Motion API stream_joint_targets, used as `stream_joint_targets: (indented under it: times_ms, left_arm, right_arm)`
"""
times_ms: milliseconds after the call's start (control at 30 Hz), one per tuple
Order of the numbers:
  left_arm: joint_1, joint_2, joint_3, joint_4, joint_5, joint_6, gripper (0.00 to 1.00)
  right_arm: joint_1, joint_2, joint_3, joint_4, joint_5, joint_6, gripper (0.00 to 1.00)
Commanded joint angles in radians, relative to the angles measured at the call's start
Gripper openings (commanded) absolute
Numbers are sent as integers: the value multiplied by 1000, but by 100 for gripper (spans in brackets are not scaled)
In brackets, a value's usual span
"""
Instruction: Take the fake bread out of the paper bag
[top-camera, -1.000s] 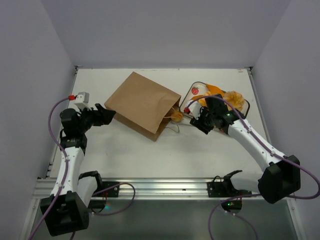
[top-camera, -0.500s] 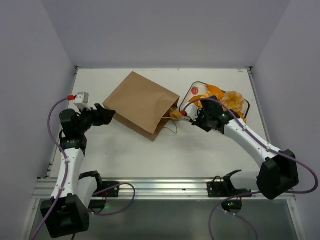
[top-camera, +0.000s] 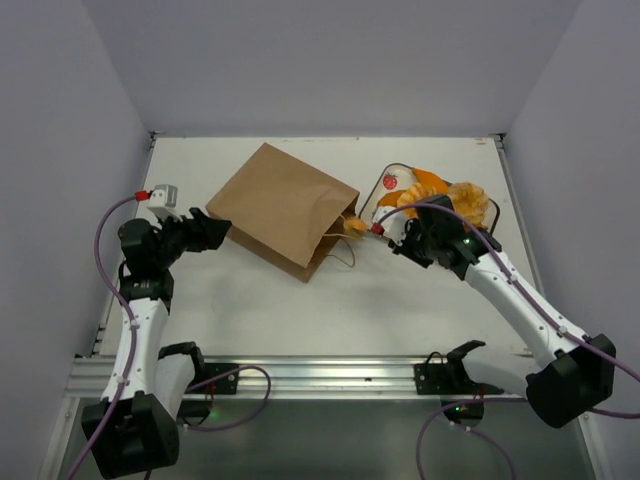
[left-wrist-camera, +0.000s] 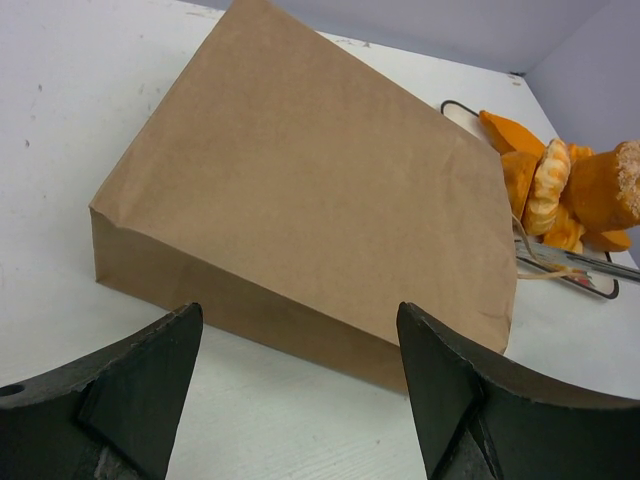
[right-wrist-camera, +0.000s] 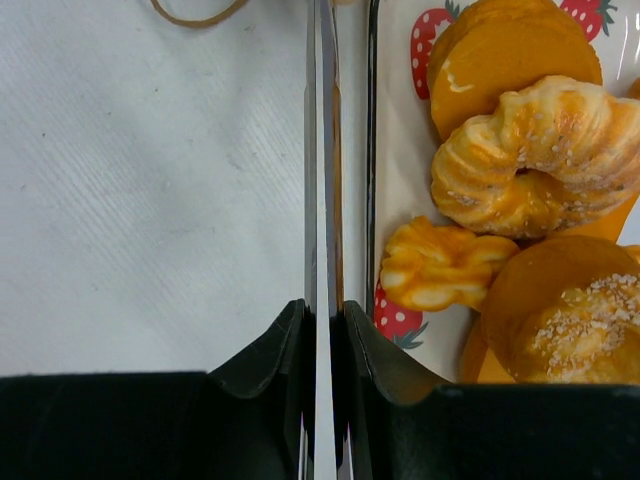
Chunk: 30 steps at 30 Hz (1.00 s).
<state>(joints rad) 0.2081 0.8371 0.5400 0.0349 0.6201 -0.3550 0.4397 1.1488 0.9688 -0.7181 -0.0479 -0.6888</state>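
The robot will set the small piece of fake bread down on the sesame-topped bread (right-wrist-camera: 588, 318) in the strawberry-print tray with its right gripper.
The brown paper bag (top-camera: 285, 208) lies flat on the table with its mouth towards the right; it fills the left wrist view (left-wrist-camera: 310, 190). A small piece of fake bread (top-camera: 352, 226) sits at the bag's mouth. My right gripper (top-camera: 408, 240) is shut on thin metal tongs (right-wrist-camera: 322, 150) that reach towards the mouth. I cannot tell whether the tongs pinch the bread. My left gripper (top-camera: 215, 232) is open and empty, just short of the bag's closed left end (left-wrist-camera: 298, 312).
A strawberry-print tray (top-camera: 392, 180) right of the bag holds several fake breads (top-camera: 455, 200). In the right wrist view the tray's black rim (right-wrist-camera: 372, 150) runs beside the tongs, with a twisted bun (right-wrist-camera: 540, 150) on it. A bag handle (top-camera: 345, 255) trails on the table.
My right gripper reached towards the bag's mouth with the tongs, then drew back a little to the right. The bag's near corner has shifted slightly left. The left gripper has barely moved.
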Motion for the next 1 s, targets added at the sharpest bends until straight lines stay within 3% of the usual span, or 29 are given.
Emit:
stream_joint_targets:
  times_ms: [0,367,967]
  left_arm:
    - [-7,-18,-6,20,-3,25,82]
    - [-12,-29,-6,19,-6,24,82]
    - [-26,-38,-2,3,-22,34,82]
  right_arm:
    - [5,-64,22,-73,-10,-9,10]
    - [-12,-202,-33,-155,114,-23,9]
    - [-150,-296,22,-87,256,-26,9]
